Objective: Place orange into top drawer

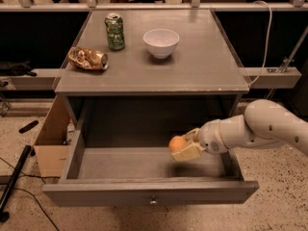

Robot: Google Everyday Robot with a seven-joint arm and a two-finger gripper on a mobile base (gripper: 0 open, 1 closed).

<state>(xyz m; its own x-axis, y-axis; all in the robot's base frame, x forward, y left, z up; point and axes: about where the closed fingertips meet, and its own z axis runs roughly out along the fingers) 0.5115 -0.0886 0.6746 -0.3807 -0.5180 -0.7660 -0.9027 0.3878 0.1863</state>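
The robot's gripper will release the orange on the open top drawer's bottom near its middle (170, 155), slightly toward the white arm. The orange is now just above the drawer floor.
The top drawer (144, 191) is pulled wide open below the grey cabinet top, its small metal knob at the front centre. My gripper (183, 146) reaches in from the right, inside the drawer at its right half, just above the drawer floor. It is shut on the orange (176, 143), a small round fruit held between the pale fingers (188, 151). The white arm (255, 129) stretches over the drawer's right wall.
On the cabinet top (202, 71) stand a green can (114, 31), a white bowl (161, 42) and a shiny gold-brown crushed can (87, 58). An open cardboard box (50, 138) sits on the floor at the left. Cables and a dark pole lie at the lower left.
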